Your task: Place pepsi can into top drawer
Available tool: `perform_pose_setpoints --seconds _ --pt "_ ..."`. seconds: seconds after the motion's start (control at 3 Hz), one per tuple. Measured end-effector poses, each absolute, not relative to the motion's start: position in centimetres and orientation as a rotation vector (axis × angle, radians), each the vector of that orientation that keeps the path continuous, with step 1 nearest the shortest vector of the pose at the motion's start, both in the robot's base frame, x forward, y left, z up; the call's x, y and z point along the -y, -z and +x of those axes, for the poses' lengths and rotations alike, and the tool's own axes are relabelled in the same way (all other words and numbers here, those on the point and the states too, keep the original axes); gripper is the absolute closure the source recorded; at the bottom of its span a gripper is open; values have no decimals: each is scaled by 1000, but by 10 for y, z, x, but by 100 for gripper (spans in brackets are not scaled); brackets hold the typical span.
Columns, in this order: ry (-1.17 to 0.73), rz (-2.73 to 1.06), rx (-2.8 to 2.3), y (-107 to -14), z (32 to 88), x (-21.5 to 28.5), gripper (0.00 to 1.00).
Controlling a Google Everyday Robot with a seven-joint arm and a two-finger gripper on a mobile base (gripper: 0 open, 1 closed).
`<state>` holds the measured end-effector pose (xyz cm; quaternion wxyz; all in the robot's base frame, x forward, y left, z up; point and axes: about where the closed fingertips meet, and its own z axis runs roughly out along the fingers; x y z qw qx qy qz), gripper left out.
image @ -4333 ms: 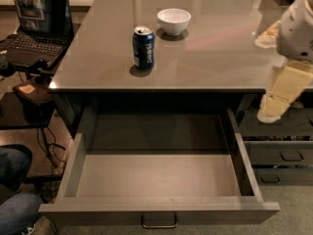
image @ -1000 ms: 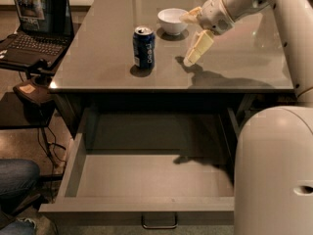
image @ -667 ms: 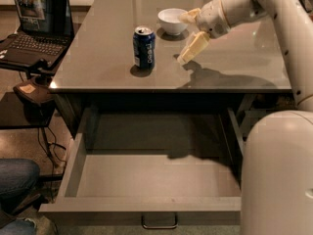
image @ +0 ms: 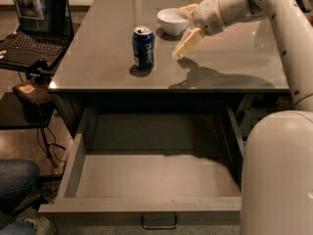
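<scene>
I need to next move my gripper to the lower half of the pepsi can [image: 145, 58] and close it there, leaving the silver top of the can free.
The pepsi can [image: 143, 47], dark blue with a silver top, stands upright on the grey tabletop [image: 234, 58] near its front left. The top drawer [image: 146, 207] is pulled fully out below the table, its inside bare, with a small dark handle [image: 159, 224] on the front panel. My gripper [image: 179, 32] hovers just above the table to the right of the can, with a small gap between them. Its two cream fingers [image: 189, 42] are spread apart and hold nothing. My arm reaches in from the upper right.
A white bowl [image: 172, 20] sits on the table just behind the gripper's upper finger. A laptop [image: 34, 23] rests on a stand at the left. A person's leg [image: 17, 180] is at the bottom left. Part of my white arm [image: 276, 175] fills the lower right.
My arm has swung from the table's right side over the tabletop and moved left, closing on the can. The can, bowl and drawer have not moved.
</scene>
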<state>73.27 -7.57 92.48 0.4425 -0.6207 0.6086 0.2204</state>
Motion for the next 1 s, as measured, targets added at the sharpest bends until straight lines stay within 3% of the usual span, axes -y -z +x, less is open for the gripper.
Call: perform_pose_setpoints --seconds 0.33,1.0 --pt "-631 -1473 -1485 -908 737 40 0" --pt "-693 -1482 -1435 -892 742 16 0"
